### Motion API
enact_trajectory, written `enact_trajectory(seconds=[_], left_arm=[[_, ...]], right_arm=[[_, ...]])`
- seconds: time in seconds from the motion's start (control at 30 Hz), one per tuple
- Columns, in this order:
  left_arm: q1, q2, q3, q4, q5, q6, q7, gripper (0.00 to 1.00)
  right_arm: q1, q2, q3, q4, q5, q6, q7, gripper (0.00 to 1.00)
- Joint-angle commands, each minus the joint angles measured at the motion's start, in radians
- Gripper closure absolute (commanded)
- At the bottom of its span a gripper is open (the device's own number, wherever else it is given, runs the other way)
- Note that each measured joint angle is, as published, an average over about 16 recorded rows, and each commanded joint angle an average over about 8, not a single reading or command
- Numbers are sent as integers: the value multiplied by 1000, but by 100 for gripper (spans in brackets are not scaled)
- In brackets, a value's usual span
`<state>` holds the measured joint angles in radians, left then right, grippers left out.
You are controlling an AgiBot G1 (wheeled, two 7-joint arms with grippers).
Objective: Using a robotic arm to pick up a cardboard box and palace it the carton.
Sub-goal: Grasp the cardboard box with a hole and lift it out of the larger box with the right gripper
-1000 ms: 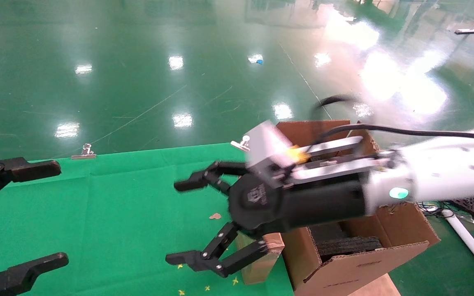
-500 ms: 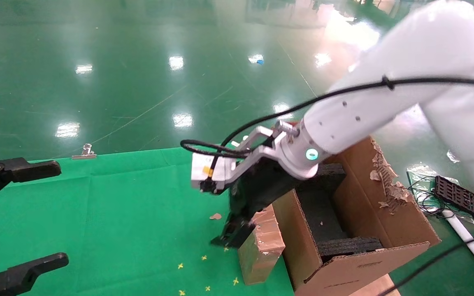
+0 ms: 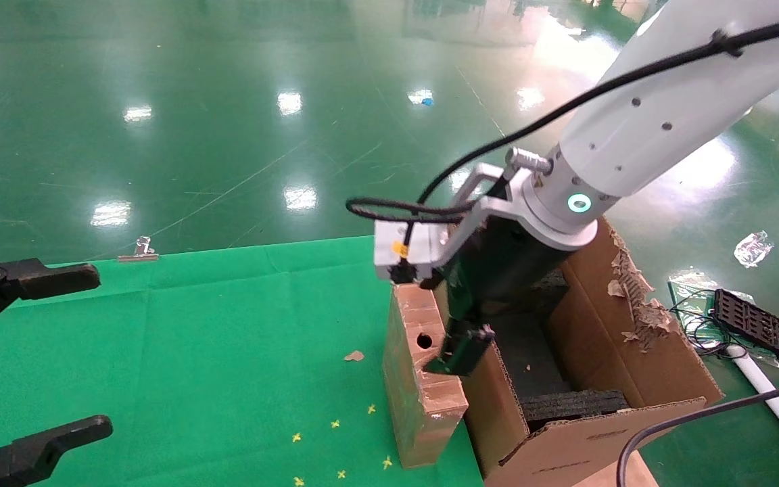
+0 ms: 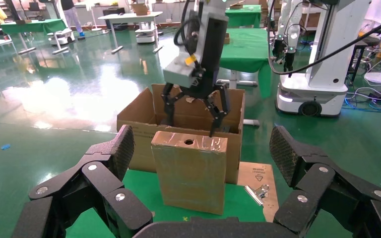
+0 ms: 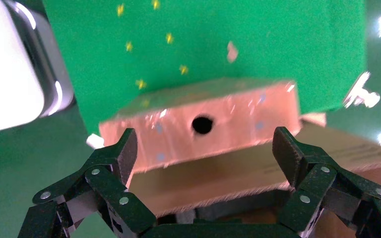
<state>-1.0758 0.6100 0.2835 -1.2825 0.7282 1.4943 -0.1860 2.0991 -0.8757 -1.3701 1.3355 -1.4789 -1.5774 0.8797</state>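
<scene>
The fingers of my right gripper need to close across the narrow top [image 3: 429, 358] [image 5: 174, 136] of the cardboard box, just on the near side of the box's round hole.
The cardboard box [image 3: 420, 379] stands upright on the green cloth, brown and taped, with a round hole in its top, pressed against the carton [image 3: 585, 433]. The carton is large, its flaps are up and black foam [image 3: 531, 352] lines it. The white robotic arm [image 3: 640, 128] slopes down steeply from the upper right. My right gripper [image 3: 460, 345] points down, open, over the carton's near wall right beside the box top. The right wrist view shows the cardboard box [image 5: 203, 126] just past my open right gripper [image 5: 206, 158], which holds nothing. My left gripper [image 3: 72, 352] is open at the far left, facing the cardboard box [image 4: 188, 173].
A binder clip [image 3: 138, 250] holds the cloth's far edge, and another binder clip [image 4: 258, 191] lies by the carton's foot. Small yellow scraps [image 3: 335, 425] dot the cloth. A black tray [image 3: 761, 325] and cables lie on the floor to the right. Other robots [image 4: 322, 49] stand behind.
My right arm has swung from low and level to steep and raised. Its gripper has moved from the box's left side to above the carton's edge. The left gripper has not moved.
</scene>
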Motion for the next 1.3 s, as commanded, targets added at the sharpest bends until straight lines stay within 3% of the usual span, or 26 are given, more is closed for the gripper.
enact_trajectory(seconds=[0.03,0.33,0.67,1.07,1.3], left_arm=[[0,0,0,0,0,0,0,0],[0,0,1,0,-1,0,0,0],[0,-1,2,0,-1,-1,1,0],[-1,-1,2,0,-2,-1,1,0],[-1,-1,3,0,-2,-1,1,0]], right_arm=[[24,1,-51,1,10,4,6,0],[28,-16,-132,-8,23,31,56,0],[30,-35,-150,-76,43,40,133,0],[69,-119,-216,-474,189,-10,469,0],[30,-168,-286,-635,280,-8,532,0]])
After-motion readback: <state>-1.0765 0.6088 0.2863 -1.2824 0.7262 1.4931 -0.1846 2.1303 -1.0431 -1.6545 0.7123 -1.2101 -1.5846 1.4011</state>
